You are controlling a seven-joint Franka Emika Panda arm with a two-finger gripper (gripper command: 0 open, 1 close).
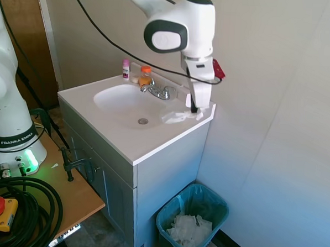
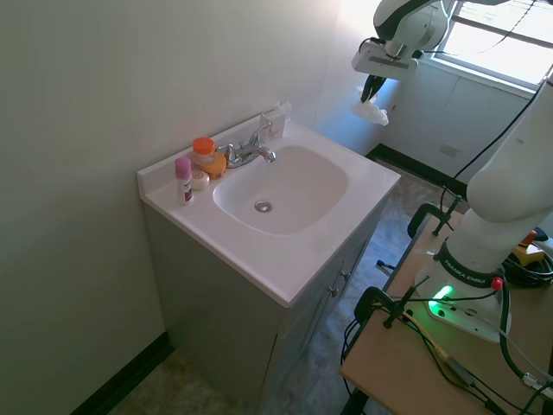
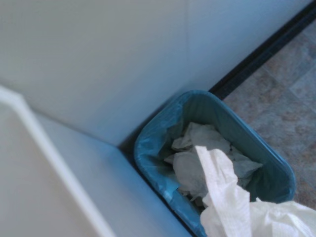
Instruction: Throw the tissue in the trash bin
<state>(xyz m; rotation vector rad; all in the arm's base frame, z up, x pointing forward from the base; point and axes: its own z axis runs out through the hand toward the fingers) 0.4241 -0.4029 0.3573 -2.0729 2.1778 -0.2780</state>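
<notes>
My gripper is to let go of the tissue over the crumpled white papers inside the trash bin (image 1: 189, 219) (image 3: 198, 178) beside the vanity.
My gripper (image 1: 194, 109) is shut on the crumpled white tissue (image 1: 179, 117), which dangles from the fingertips. In the second exterior view the gripper (image 2: 373, 86) hangs in the air past the far side of the vanity, with the tissue (image 2: 371, 111) drooping under it. The dark-teal trash bin (image 1: 166, 230) stands on the floor beside the vanity, lined with a blue-green bag and holding several crumpled white papers. In the wrist view the tissue (image 3: 232, 207) hangs in front of the bin (image 3: 148, 145), which lies far below.
The white vanity top (image 1: 153, 145) carries a sink, a chrome faucet (image 1: 158, 91), a pink bottle (image 1: 125, 69) and an orange-capped bottle (image 1: 146, 76). A small white box (image 2: 278, 116) stands by the wall. The wall runs close behind the bin.
</notes>
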